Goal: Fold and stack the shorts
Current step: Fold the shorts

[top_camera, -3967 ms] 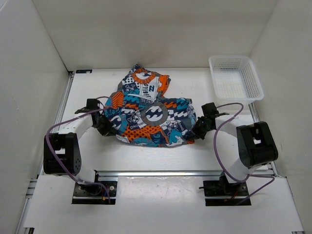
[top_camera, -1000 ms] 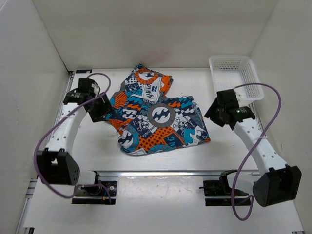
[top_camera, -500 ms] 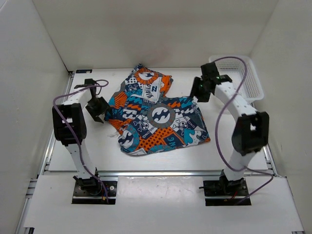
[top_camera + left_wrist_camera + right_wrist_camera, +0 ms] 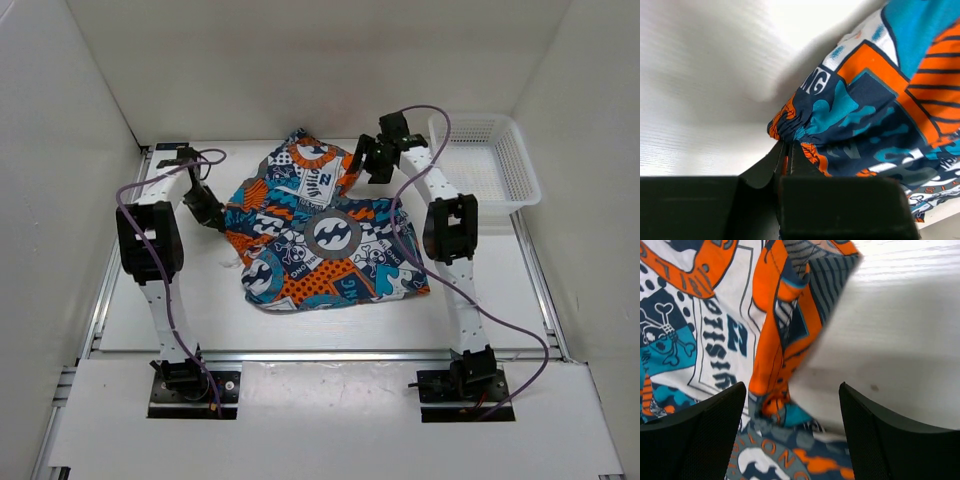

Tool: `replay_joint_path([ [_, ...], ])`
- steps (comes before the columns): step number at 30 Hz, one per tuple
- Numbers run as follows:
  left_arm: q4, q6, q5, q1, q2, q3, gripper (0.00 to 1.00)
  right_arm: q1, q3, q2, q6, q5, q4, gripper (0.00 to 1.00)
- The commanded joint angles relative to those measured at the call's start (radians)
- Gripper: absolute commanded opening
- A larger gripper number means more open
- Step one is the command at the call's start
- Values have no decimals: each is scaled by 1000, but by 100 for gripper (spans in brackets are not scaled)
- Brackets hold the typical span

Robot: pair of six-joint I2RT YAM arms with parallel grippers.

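I have a bunched shorts corner in my left gripper, so next I open, then take the shorts' edge (image 4: pixel 807 84) by the lettered patch before stretching that edge.
The shorts (image 4: pixel 320 240) lie crumpled in the middle of the table, patchwork orange, teal, navy and white with a grey wave-logo circle on top. At their left edge my left gripper (image 4: pixel 212 215) is shut on a gathered fold of the shorts (image 4: pixel 805 127); in the left wrist view my left gripper (image 4: pixel 785 150) pinches orange cloth between the jaws. My right gripper (image 4: pixel 362 165) hovers open over the shorts' far right corner. In the right wrist view the shorts (image 4: pixel 775 340) hang between and beyond the wide-apart fingers of my right gripper (image 4: pixel 792 415), which hold nothing.
A white mesh basket (image 4: pixel 500 150) stands at the back right corner, close to the right arm's forearm. White walls enclose the table on the left, back and right. An aluminium rail (image 4: pixel 330 352) runs along the near edge.
The left gripper has closed on the shorts' left edge. The right arm has swung left and farther back to the shorts' far corner, its jaws opening wider. The shorts shifted slightly.
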Motion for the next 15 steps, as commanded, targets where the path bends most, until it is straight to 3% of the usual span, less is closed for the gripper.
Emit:
replay_joint_path([
  [1,-43,28,-4,-4,-7,66,10,6,96,73,69,-61,57,79],
  [3,-52,39,-4,-4,4,79,10,6,86,92,123,-52,129,76],
  [5,-62,51,-4,-4,15,109,10,6,110,132,149,-42,140,59],
  [7,-72,72,-25,-4,24,128,10,6,98,132,185,-16,116,24],
  [8,-83,73,-41,-4,24,142,10,6,10,109,211,49,97,0],
  [11,-92,93,-88,18,33,162,10,25,-281,-107,287,128,196,0],
  [12,-92,105,-88,18,33,162,10,25,-453,-212,298,184,239,0],
  [15,-92,132,-88,36,33,162,10,53,-714,-365,312,257,240,0],
])
